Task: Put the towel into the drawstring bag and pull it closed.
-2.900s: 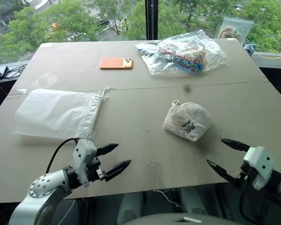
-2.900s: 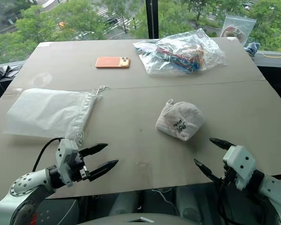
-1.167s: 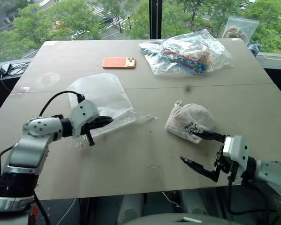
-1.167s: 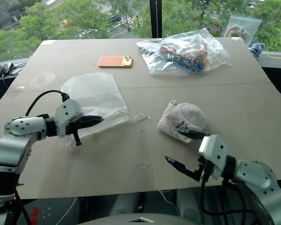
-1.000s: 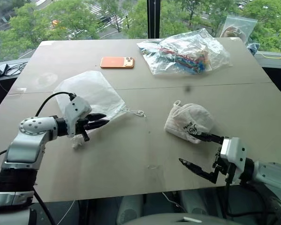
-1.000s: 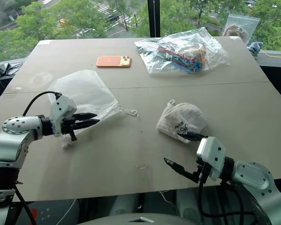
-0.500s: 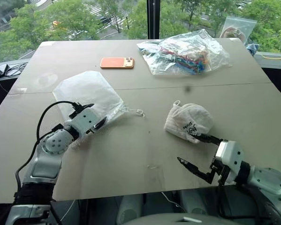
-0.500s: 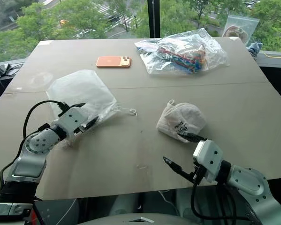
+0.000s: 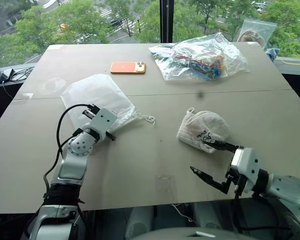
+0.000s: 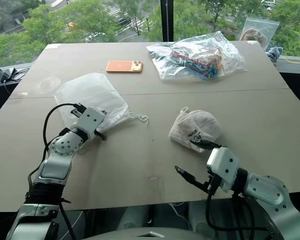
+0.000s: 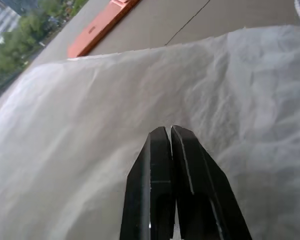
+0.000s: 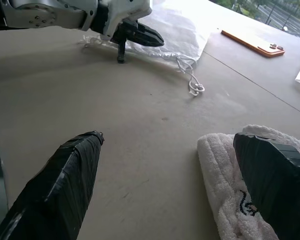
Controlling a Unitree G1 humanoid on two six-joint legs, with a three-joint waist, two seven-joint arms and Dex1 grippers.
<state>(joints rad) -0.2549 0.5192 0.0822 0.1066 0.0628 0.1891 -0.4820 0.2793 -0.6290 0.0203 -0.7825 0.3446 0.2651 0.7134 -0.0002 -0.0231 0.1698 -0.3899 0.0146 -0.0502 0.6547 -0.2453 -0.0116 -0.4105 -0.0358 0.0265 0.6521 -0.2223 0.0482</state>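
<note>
My left gripper's shut fingers are on the drawstring bag's flat cloth, back from its opening; I should open them and grab nearer the bag opening's edge (image 9: pixel 124 123).
The drawstring bag (image 9: pixel 97 95) lies flat at the table's left, its gathered mouth and white cord (image 9: pixel 147 119) pointing toward the middle. My left gripper (image 9: pixel 111 133) is shut, its tips over the middle of the bag (image 11: pixel 170 129). I cannot tell whether cloth is pinched between them. The cream towel (image 9: pixel 202 129) with its dark logo sits right of centre. My right gripper (image 9: pixel 200 156) stands wide open just in front of the towel, one finger (image 12: pixel 270 170) over its near edge, holding nothing.
An orange phone (image 9: pixel 127 67) lies at the back, beyond the bag. A clear plastic bag of colourful items (image 9: pixel 200 56) sits at the back right, with a smaller zip bag (image 9: pixel 250 34) behind it. Bare table (image 9: pixel 155 160) stretches between my arms.
My left gripper opened, moved over the bag and shut. The right gripper stayed open by the towel.
</note>
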